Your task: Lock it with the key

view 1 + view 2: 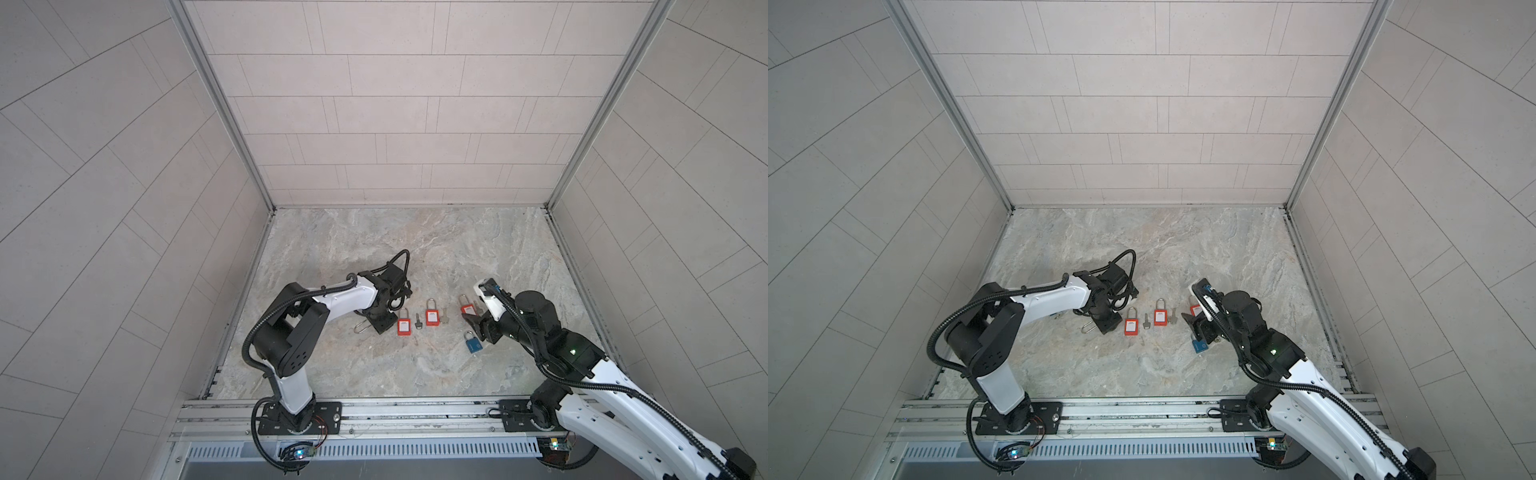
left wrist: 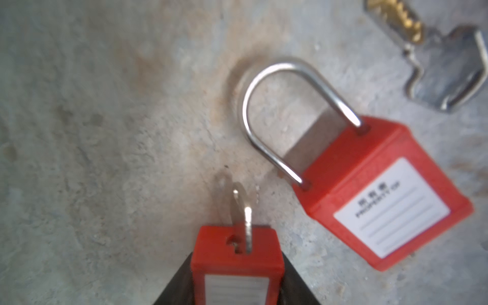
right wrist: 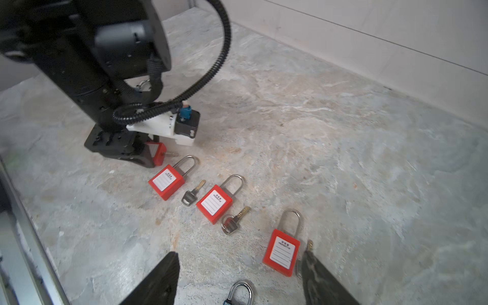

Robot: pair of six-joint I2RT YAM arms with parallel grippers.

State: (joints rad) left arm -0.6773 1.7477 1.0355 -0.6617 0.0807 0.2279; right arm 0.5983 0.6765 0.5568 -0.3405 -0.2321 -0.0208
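Note:
My left gripper holds the red padlock. Next, my right gripper needs to go to the body of the red padlock [image 1: 379, 322] [image 3: 158, 152] and close there.
My left gripper [image 2: 237, 260] is shut on the body of a red padlock [image 2: 236, 245] with a white label. A silver key [image 2: 241, 211] stands in its keyhole. In a top view the left gripper [image 1: 380, 322] sits low over the floor, and the held lock's shackle [image 1: 361, 328] pokes out on its left. My right gripper [image 3: 239, 260] hangs open over the floor with nothing in it. A red padlock [image 3: 281, 252] and a key tip [image 3: 309, 244] lie by its one finger. A blue padlock's shackle [image 3: 241, 290] lies between the fingers.
A row lies on the marble floor [image 1: 415, 249]: red padlock [image 1: 403, 326], key [image 1: 417, 321], red padlock [image 1: 432, 316], keys [image 1: 445, 318], red padlock [image 1: 467, 309], with the blue padlock [image 1: 472, 343] in front. Tiled walls stand on three sides, a metal rail [image 1: 374, 409] in front.

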